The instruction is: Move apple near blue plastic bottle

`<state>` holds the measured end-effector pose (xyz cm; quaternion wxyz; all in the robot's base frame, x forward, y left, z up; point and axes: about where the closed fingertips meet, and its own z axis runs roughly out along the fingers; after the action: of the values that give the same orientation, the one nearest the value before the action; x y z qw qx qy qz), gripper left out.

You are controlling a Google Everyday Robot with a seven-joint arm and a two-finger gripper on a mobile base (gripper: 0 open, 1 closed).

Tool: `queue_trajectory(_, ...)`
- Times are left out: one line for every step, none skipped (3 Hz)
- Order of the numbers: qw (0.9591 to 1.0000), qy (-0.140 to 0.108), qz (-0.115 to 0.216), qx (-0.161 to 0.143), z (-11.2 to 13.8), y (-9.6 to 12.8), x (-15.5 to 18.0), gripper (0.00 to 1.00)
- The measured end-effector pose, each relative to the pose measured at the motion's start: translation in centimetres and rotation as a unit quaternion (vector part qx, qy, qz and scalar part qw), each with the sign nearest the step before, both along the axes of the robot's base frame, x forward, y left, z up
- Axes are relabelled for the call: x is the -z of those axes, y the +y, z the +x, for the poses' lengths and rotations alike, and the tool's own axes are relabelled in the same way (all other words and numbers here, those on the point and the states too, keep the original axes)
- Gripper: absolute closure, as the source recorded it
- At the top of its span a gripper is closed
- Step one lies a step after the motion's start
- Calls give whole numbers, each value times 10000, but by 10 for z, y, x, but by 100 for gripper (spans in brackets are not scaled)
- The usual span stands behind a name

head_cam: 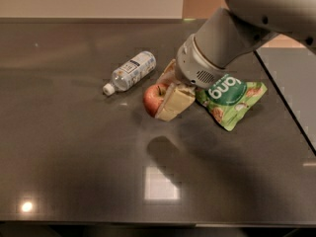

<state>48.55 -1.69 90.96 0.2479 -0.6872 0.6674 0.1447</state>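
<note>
Next, I release the red apple against the blue plastic bottle's side [145, 81], facing the green snack bag.
The red apple [153, 98] is held between the two cream fingers of my gripper [163, 93], which is shut on it. It hangs a little above the dark table; its shadow lies on the table below and to the front. The clear plastic bottle [130, 71] lies on its side just to the left and behind the apple, its white cap pointing to the front left. The apple is a short way from the bottle's right side, apart from it.
A green snack bag [230, 98] lies on the table right of the gripper, partly under my arm [222, 43]. The dark table [74, 157] ends at its right edge near a grey floor strip, and at the front edge below.
</note>
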Motion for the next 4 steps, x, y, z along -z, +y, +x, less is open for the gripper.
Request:
queue_trajectory(9998,-30,101,196,42,11,0,100)
queue_trajectory(9993,-75,212,302,78,23,5,100)
queue_trajectory(9990,-63,214,394,105,30,22,100)
queue_trajectory(9987,-41,205,475,126,33,38,100)
